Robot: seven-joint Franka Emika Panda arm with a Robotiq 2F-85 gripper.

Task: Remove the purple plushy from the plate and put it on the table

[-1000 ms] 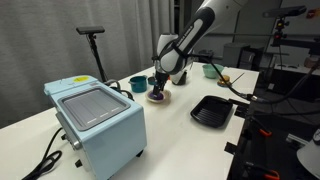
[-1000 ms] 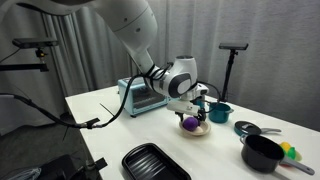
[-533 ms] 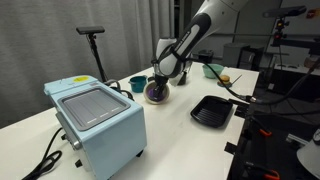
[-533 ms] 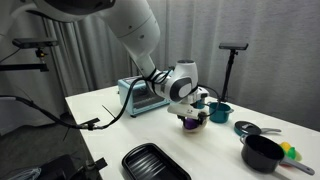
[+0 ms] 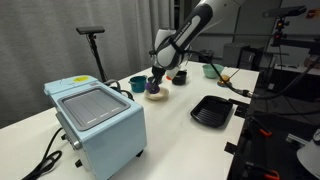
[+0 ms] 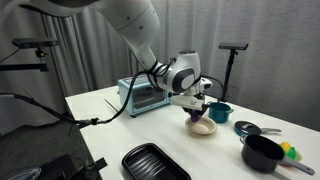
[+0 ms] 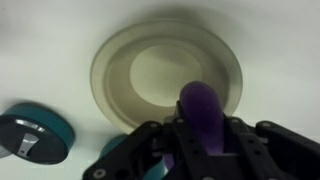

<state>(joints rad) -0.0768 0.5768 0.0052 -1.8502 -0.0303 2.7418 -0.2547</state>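
Note:
I need to set the purple plushy down and let go of it with my gripper on the white table [image 5: 190, 120] beside the black ridged tray, facing the toaster oven.
The purple plushy [image 7: 200, 108] is squeezed between the fingers of my gripper [image 7: 200, 128], which is shut on it. It hangs just above the near rim of the cream plate [image 7: 150, 70], whose dish is bare in the wrist view. In both exterior views the gripper [image 5: 155, 80] [image 6: 197, 106] hovers a little above the plate [image 5: 157, 96] [image 6: 203, 128] with the dark plushy [image 5: 154, 86] [image 6: 197, 113] at its tips. The plate rests on the white table [image 5: 175, 135] [image 6: 110, 125].
A light-blue toaster oven [image 5: 95, 120] [image 6: 145, 95] stands on the table. A teal pot [image 6: 219, 111] [image 7: 35, 135] sits close to the plate. A black ridged tray [image 5: 212, 110] [image 6: 155, 163] and a black pot [image 6: 263, 152] lie nearer the table edges.
The gripper came down over the plushy on the plate, shut on it, and has risen with it, leaving the plate bare.

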